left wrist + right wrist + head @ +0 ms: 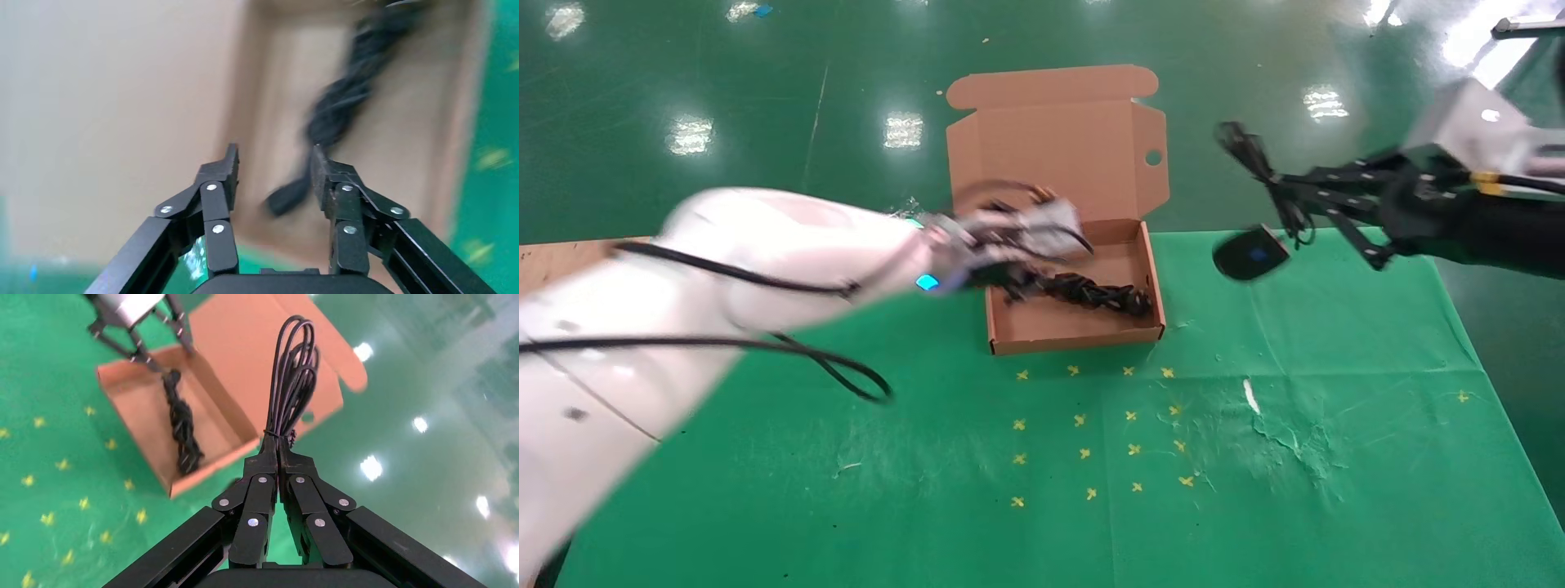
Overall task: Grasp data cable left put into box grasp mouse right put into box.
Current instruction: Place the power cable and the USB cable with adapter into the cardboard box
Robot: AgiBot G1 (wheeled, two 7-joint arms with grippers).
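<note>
I need to let go of the black mouse with my right gripper inside, between the data cable and the box's front side [1083,318] [158,427].
The open brown box [1075,336] stands at the table's middle back, lid flap up. The thick, twisted black data cable [1095,292] lies inside it. My left gripper [1009,287] hovers over the box's left part, open, with nothing between its fingers; the data cable [343,104] lies on the box floor below them. To the right of the box my right gripper [1291,194] is shut on the looped thin cord [294,373]. The black mouse [1250,255] hangs from that cord, above the cloth. The right wrist view shows the box [211,471] and data cable [182,432], not the mouse.
A green cloth [1254,490] covers the table, with several yellow cross marks [1091,425] in front of the box and a scuffed white patch [1279,425] at front right. Shiny green floor lies beyond. A bare wooden edge [560,253] shows at far left.
</note>
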